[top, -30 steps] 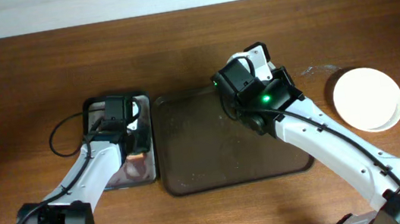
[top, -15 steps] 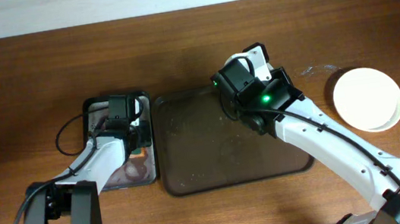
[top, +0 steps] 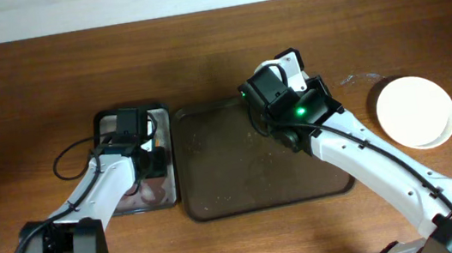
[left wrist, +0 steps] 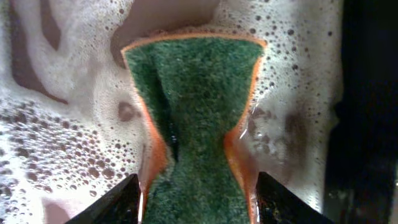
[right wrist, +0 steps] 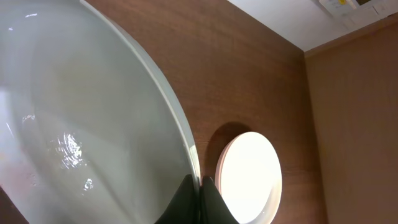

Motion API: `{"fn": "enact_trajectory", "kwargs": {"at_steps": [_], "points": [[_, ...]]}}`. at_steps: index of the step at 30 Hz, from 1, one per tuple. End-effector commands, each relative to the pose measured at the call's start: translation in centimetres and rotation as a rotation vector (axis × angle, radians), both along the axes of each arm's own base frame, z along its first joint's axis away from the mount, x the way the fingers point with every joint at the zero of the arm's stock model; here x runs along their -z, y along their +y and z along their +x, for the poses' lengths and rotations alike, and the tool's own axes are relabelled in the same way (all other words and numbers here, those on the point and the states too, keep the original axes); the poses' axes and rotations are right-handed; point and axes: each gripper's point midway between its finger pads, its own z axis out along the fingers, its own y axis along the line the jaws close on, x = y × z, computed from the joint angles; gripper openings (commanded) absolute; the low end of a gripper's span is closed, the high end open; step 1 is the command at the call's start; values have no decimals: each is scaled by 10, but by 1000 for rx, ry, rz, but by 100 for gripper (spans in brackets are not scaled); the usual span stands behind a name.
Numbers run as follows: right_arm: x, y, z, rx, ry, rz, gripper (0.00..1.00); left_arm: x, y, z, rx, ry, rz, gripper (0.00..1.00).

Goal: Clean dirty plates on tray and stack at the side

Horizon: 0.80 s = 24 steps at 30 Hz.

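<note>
Next, I let go of the white plate's rim with my right gripper, leaving the plate on top of the clean plate (top: 418, 111) (right wrist: 250, 178) beside the tray. The held plate is tilted over the dark tray now.
My left gripper (left wrist: 198, 199) is open around a green and orange sponge (left wrist: 196, 118) in foamy water inside the small black basin (top: 101, 121); the gripper shows in the overhead view (top: 138, 146). My right gripper (right wrist: 200, 198) is shut on the rim of a white plate (right wrist: 81, 124) and holds it tilted over the back right of the dark tray (top: 241, 176). In the overhead view the plate (top: 265, 66) is mostly hidden by the right gripper (top: 278, 94). A clean white plate (top: 415, 111) lies on the table at the right, also in the right wrist view (right wrist: 249, 177).
The wooden table (top: 30, 81) surrounds the tray and basin. The tray's dark surface holds water drops and no other plates that I can see. A cable (top: 70, 154) loops beside the left arm. Small specks (top: 358, 78) lie near the clean plate.
The left arm shifted a little over the basin and its cable loop moved. The right arm and its plate have stayed still.
</note>
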Motion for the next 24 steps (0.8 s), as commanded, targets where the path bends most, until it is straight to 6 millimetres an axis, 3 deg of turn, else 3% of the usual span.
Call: {"fn": "enact_trajectory", "kwargs": {"at_steps": [1, 7, 8, 9, 10, 14, 15, 16, 21, 24], "points": [[-10, 1, -2, -2, -24, 16, 4, -4, -5, 1, -14, -11, -39, 57], [-9, 0, -3, -2, -18, 12, 4, 7, -2, -13, -16, 29, -29, 56], [-9, 0, -3, -2, -18, 12, 4, 9, -2, -15, -16, 34, -28, 46], [-9, 0, -3, -2, -18, 12, 4, 9, -2, -15, -16, 34, -28, 19], [-9, 0, -3, -2, -17, 12, 4, 8, 0, -13, -19, 26, -16, 0], [-9, 0, -4, -2, -12, 8, 4, -5, 15, -1, -45, -18, 66, 0], [-8, 0, -4, -2, -12, 8, 4, -10, 14, 2, -45, -29, 64, 35], [-9, 0, -4, 1, -15, 11, 4, -16, 14, 4, -45, -40, 62, 62], [-12, 1, -1, 9, -38, 23, 4, -49, -2, 12, -20, -122, -34, 72], [-35, -3, 2, 32, -99, -18, 4, -63, -9, 12, -6, -158, -78, 77]]}}
